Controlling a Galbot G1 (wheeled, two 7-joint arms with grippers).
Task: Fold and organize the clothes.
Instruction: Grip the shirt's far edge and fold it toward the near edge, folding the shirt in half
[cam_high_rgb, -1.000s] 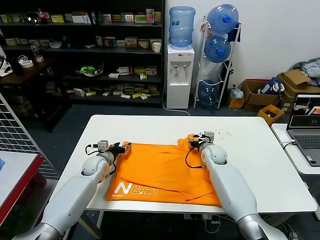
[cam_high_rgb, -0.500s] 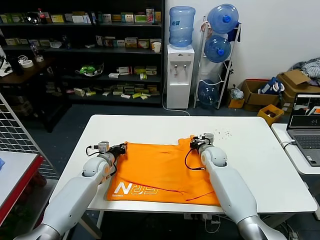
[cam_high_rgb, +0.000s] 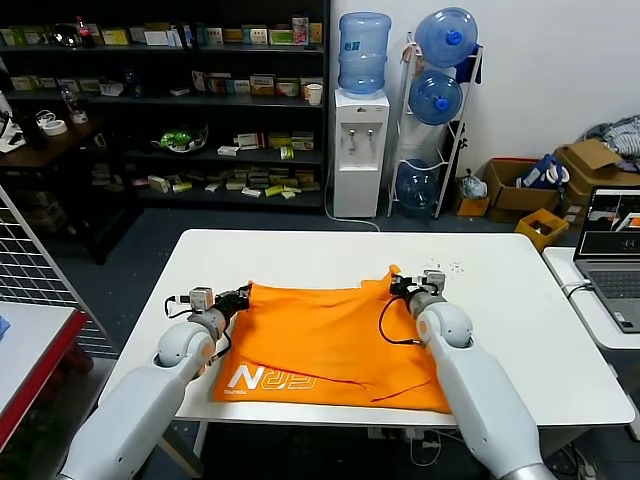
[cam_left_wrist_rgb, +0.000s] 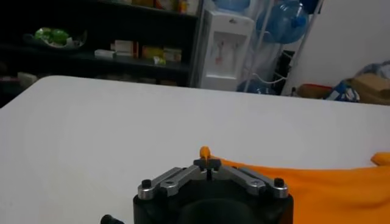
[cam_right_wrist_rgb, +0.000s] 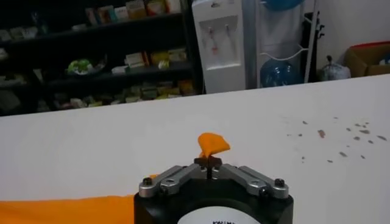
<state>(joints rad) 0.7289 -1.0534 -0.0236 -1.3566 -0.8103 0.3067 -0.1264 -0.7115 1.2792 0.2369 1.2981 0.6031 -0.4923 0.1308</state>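
Next, I let go of the orange T-shirt's far corner with my right gripper on the shirt's nearer layer (cam_high_rgb: 435, 362), by its laptop-side edge.
The orange T-shirt (cam_high_rgb: 320, 335) lies spread on the white table (cam_high_rgb: 500, 300), white lettering at its near left. My left gripper (cam_high_rgb: 245, 293) is shut on the shirt's far left corner; a small orange tip (cam_left_wrist_rgb: 205, 151) sticks out past the closed left gripper (cam_left_wrist_rgb: 207, 163) in the left wrist view, with the fabric (cam_left_wrist_rgb: 329, 182) trailing off to one side. My right gripper (cam_high_rgb: 396, 283) is shut on the far right corner; an orange flap (cam_right_wrist_rgb: 212, 143) stands above the closed right gripper (cam_right_wrist_rgb: 209, 162) in the right wrist view.
A laptop (cam_high_rgb: 612, 250) sits on a side table at the right. A water dispenser (cam_high_rgb: 359, 150), bottle rack and dark shelves stand behind the table. Cardboard boxes (cam_high_rgb: 520, 185) sit at the back right. A wire rack (cam_high_rgb: 35, 270) is at the left.
Both grippers have moved outward, the right one also slightly toward the front, pulling the shirt's far edge taut and straighter. Both keep their hold.
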